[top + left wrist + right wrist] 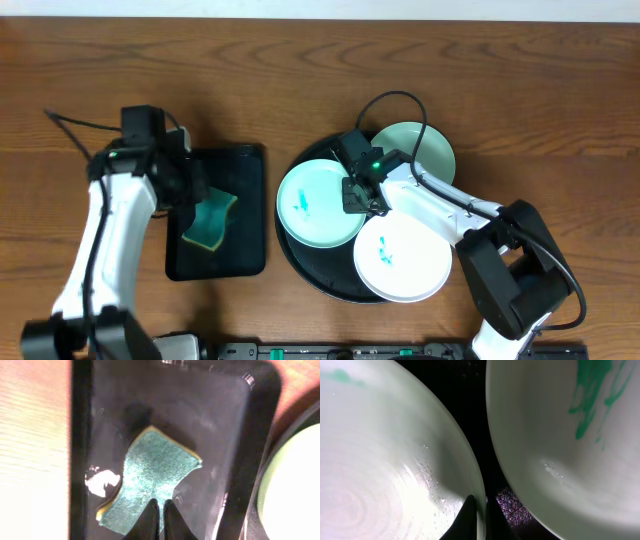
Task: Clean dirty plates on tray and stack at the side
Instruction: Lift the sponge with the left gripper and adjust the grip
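The robot's left gripper is shut and empty above the teal sponge in the rectangular tray, so it should open its fingers, reach lower and pinch the sponge's near half (204,235).
The round black tray (325,272) holds three plates. A mint-green plate (315,205) with a teal smear lies at its left, a second mint-green plate (420,148) at the back, and a white plate (405,258) with a teal smear at the front. My right gripper (362,197) is shut on the right rim of the smeared mint plate (380,460). Its fingers (479,500) straddle that rim, with the back mint-green plate (560,435) beside it. My left gripper (192,195) is shut and empty, above a teal sponge (155,472).
The sponge (208,218) lies in a smaller rectangular black tray (245,200) to the left of the round tray. The rectangular tray's floor (225,435) looks wet. Bare wooden table surrounds both trays. A black rail runs along the front edge.
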### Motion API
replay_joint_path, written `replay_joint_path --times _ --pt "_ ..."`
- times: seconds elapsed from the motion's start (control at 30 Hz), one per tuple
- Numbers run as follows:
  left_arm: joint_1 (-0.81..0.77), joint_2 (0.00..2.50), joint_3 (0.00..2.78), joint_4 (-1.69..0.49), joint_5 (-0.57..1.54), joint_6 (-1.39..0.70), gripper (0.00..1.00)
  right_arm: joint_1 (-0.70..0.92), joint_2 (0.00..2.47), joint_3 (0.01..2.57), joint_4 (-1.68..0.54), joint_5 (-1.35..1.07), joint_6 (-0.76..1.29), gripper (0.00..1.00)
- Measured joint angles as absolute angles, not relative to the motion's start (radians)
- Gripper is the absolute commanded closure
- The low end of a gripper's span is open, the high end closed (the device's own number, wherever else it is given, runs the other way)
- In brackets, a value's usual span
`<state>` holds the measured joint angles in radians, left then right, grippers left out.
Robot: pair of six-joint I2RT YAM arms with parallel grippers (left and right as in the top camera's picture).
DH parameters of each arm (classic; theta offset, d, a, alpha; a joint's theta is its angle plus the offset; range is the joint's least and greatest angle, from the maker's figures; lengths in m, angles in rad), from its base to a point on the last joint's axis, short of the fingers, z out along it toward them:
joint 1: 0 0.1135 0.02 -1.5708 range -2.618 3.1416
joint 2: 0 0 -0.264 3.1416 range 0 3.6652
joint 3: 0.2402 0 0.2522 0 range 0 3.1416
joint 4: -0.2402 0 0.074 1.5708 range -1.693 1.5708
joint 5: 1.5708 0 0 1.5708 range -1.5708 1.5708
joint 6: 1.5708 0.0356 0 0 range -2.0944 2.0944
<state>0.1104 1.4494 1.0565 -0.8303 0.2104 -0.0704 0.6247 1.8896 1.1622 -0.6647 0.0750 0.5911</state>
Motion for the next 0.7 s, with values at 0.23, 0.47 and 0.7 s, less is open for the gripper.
replay_joint_path --times 0.23,0.47,0.7 --pt "0.11 1.427 1.06 -0.865 0.2 -0.084 0.06 0.625 1.89 1.162 -0.665 0.075 0.591 0.99" --pt "0.11 1.436 1.06 -0.873 0.199 -0.062 0.36 0.625 1.89 1.162 -0.665 0.075 0.591 0.99" --pt "0.11 1.552 1.055 -0.884 0.199 -0.022 0.69 0.625 1.89 1.162 -0.665 0.075 0.591 0.99"
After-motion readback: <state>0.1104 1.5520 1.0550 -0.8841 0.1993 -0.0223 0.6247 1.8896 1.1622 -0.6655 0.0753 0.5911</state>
